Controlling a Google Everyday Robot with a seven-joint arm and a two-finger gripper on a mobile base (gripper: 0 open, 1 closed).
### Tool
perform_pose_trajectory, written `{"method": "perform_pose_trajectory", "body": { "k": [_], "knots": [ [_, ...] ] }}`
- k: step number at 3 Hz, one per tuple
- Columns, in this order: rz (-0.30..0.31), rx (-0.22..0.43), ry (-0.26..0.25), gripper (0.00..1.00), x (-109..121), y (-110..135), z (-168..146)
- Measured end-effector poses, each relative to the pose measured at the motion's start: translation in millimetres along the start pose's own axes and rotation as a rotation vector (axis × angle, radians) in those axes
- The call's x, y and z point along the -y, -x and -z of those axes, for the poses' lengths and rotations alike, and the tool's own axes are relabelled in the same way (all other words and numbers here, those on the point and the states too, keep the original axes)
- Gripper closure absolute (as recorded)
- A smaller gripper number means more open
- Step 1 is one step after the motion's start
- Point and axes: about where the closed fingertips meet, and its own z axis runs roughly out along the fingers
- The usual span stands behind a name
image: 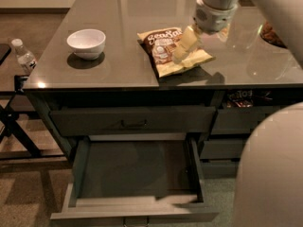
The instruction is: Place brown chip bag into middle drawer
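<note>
Next, I move my gripper to the middle of the brown chip bag (172, 47) and close it there, between the bag's two ends.
The brown chip bag (166, 52) lies flat on the grey countertop (118, 65), right of the middle and near the front edge. My gripper (184, 47) hangs from the arm at the top right and sits over the bag's right half, low on it or touching it. The middle drawer (78, 174) is pulled out wide below the counter, in front of me. Its flat dark bottom is bare.
A white bowl (86, 42) stands on the counter's left part. A water bottle (22, 56) stands on a side stand at far left. The top drawer (132, 122) is closed. A snack jar (273, 33) is at far right. A pale arm part (270, 174) fills the lower right.
</note>
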Motion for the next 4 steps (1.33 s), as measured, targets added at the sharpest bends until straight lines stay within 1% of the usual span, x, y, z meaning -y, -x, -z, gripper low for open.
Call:
{"method": "perform_pose_trajectory", "body": {
  "k": [1,2,3,4],
  "knots": [
    [-0.002,0.028,-0.009,0.00,4.3,7.8,2.7],
    [0.000,0.052,0.002,0.00,3.6,13.6,0.1],
    [-0.005,0.064,-0.013,0.00,4.5,33.3,-4.6],
    [-0.009,0.045,-0.059,0.00,9.9,65.7,-13.8]
  ]
}}
